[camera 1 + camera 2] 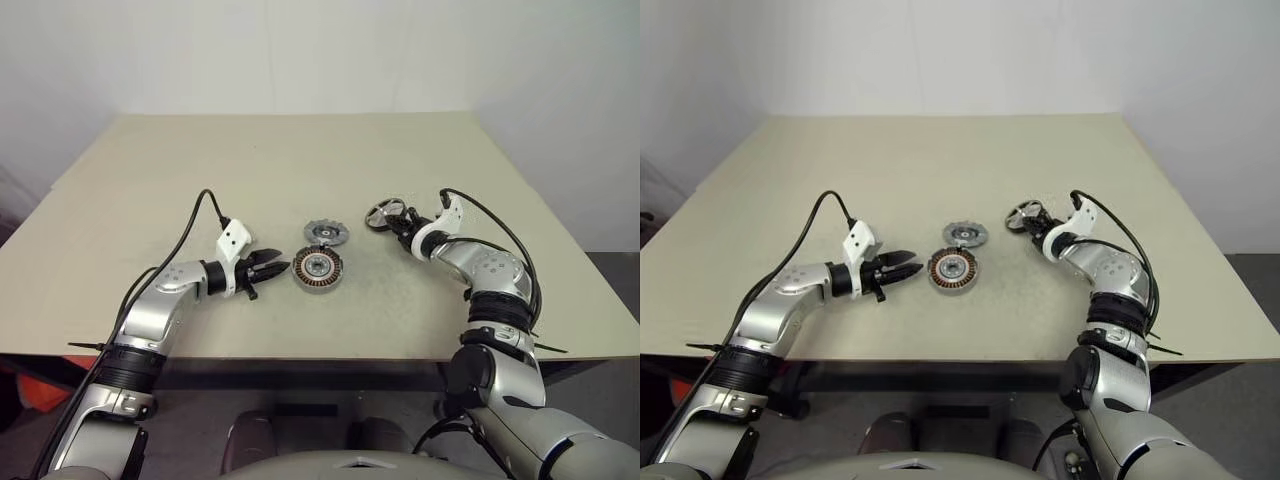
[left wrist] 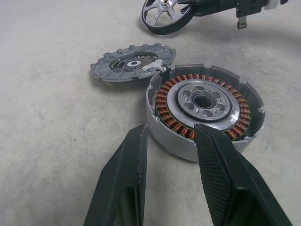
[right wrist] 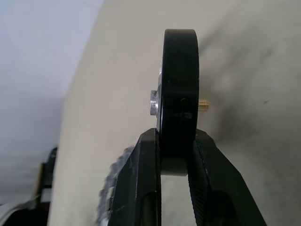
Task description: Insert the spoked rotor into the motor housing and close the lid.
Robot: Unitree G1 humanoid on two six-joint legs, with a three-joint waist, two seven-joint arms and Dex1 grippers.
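My right gripper is to put the spoked rotor centred over the silver middle part amid the motor housing's coppery windings (image 1: 318, 265). It will let go of the rotor there. The rotor is now held by its rim, spoked face up, near the table's middle.
The spoked rotor (image 1: 384, 211), a dark wheel with a pale hub, is held spoked face up at the right of the table's middle. My right gripper (image 3: 176, 137) is shut on its rim, and the rotor (image 3: 179, 84) shows edge-on between the fingers. The motor housing (image 1: 317, 267), with coppery windings around a silver hub, lies flat at the centre. The lid (image 1: 325, 234), a notched grey disc, lies just behind it, its edge propped on the housing's rim. My left gripper (image 1: 274, 267) is open, empty, just left of the housing (image 2: 204, 106), which sits beyond its fingertips.
The beige table (image 1: 200, 170) stretches bare behind and to both sides of the parts. Its front edge (image 1: 330, 357) runs close below my arms. A black cable (image 1: 195, 215) loops over my left wrist.
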